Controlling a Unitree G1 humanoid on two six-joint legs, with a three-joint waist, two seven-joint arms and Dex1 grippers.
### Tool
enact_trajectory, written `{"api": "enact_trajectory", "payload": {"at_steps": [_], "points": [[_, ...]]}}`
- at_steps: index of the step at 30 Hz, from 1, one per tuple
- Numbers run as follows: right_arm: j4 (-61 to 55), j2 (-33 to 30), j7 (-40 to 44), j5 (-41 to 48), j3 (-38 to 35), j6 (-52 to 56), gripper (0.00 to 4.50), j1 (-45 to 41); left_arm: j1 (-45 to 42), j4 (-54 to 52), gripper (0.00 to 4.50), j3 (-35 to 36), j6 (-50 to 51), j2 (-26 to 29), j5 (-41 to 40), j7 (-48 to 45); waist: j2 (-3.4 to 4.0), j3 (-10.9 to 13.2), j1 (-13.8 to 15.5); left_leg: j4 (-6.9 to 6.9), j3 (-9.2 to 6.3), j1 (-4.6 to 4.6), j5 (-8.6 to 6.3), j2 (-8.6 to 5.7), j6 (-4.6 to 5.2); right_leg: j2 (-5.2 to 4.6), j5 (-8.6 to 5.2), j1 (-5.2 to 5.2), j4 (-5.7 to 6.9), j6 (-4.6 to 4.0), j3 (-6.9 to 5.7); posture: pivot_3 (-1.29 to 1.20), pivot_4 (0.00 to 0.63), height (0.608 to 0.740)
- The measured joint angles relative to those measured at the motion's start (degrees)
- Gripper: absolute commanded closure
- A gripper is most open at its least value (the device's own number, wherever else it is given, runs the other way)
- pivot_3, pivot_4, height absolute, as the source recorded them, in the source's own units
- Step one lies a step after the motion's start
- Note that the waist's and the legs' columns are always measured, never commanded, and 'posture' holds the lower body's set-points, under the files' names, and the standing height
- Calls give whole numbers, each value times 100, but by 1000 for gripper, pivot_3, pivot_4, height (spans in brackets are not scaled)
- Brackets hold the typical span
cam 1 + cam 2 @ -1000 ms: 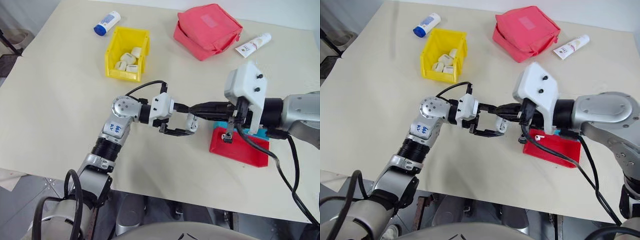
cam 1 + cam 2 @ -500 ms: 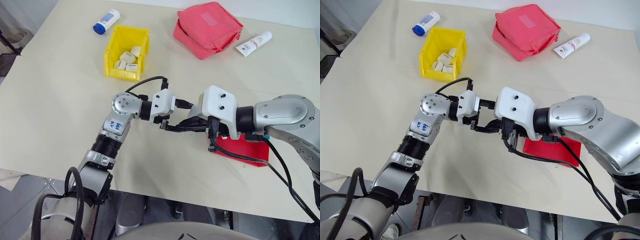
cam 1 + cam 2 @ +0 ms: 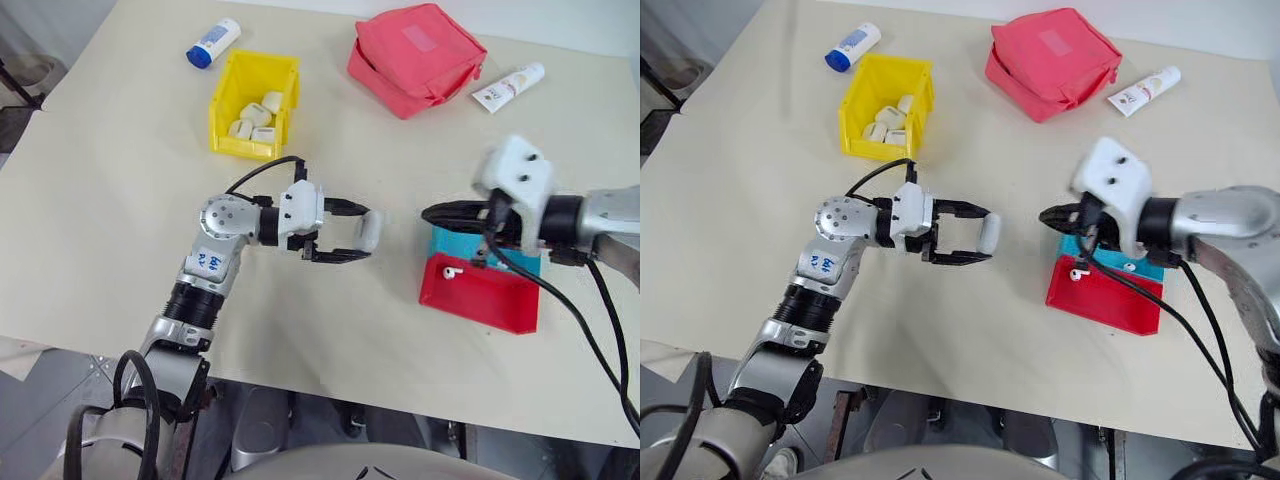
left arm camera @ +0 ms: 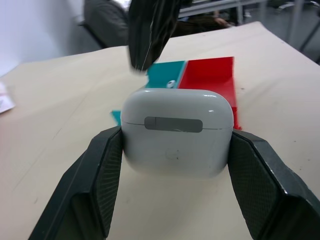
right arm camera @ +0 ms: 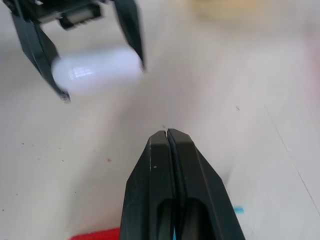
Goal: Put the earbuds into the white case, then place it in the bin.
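The robot's left gripper will release the white case on top of the small white pieces (image 3: 267, 109) in the yellow bin.
The white case (image 3: 369, 230), lid closed, hangs a little above the table between the fingers of my left gripper (image 4: 176, 139), which is shut on it and points to the right. My right gripper (image 3: 426, 213) is shut with nothing in it. It hovers a short way to the right of the case, over the far end of the trays, and points at the case. One of the earbuds (image 3: 452, 270) lies in the red tray (image 3: 485, 300). The yellow bin (image 3: 222, 105) stands at the back left, with several small white pieces inside.
A blue tray (image 3: 448, 243) joins the red one behind it. At the back lie a red pouch (image 3: 415, 58), a white tube with a blue cap (image 3: 213, 44) and another white tube (image 3: 507, 87). The table's front edge runs close below both arms.
My right gripper, which was at the case half a second ago, has drawn back to the right. The left gripper has carried the case slightly to the left.
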Motion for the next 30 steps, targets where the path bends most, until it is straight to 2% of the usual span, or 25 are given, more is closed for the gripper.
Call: {"api": "enact_trajectory", "payload": {"at_steps": [2, 6, 14, 19, 25, 30], "points": [[177, 175, 101, -145, -193, -558, 3918, 515, 54, -135, 1711, 97, 72, 22, -96, 87, 0, 0, -1, 1, 3, 0, 2, -3, 4, -2, 1, -2, 5, 2, 3, 0, 150, 740], [408, 427, 407, -160, -484, -1159, 2668, 1193, 116, -316, 1711, 339, 184, 26, -294, 279, 0, 0, -6, 1, 4, 4, 6, -4, 5, -2, 2, -1, 9, 4, 4, 0, 150, 740], [922, 773, 837, 117, -526, -1453, 35, 1136, 190, -381, 1711, 764, 282, 68, -358, 922, 0, 0, -29, 1, 6, 14, 21, 1, -5, 3, 2, -4, 27, 4, 13, 0, 150, 740], [1207, 806, 877, 16, -368, -1534, 35, 694, -221, 486, 1711, 1218, 200, 390, 65, 2093, 0, 0, -25, 2, 6, 16, 24, 0, -7, 4, 2, -8, 33, 4, 12, 0, 150, 740], [1434, 980, 910, -112, -51, -1617, 35, 205, -1405, 2741, 1711, 1931, -155, 791, 462, 3930, -7, 4, -16, 1, 5, 6, 23, -10, -6, -8, 2, -22, 41, 4, -5, 0, 150, 740], [1673, 1096, 996, -176, 111, -1669, 35, -300, -2026, 4195, 1711, 2051, -745, 900, 541, 3938, -8, 5, -4, -5, 4, 6, 28, -48, 5, -49, 2, -32, 59, 5, -63, 0, 150, 740]]}}
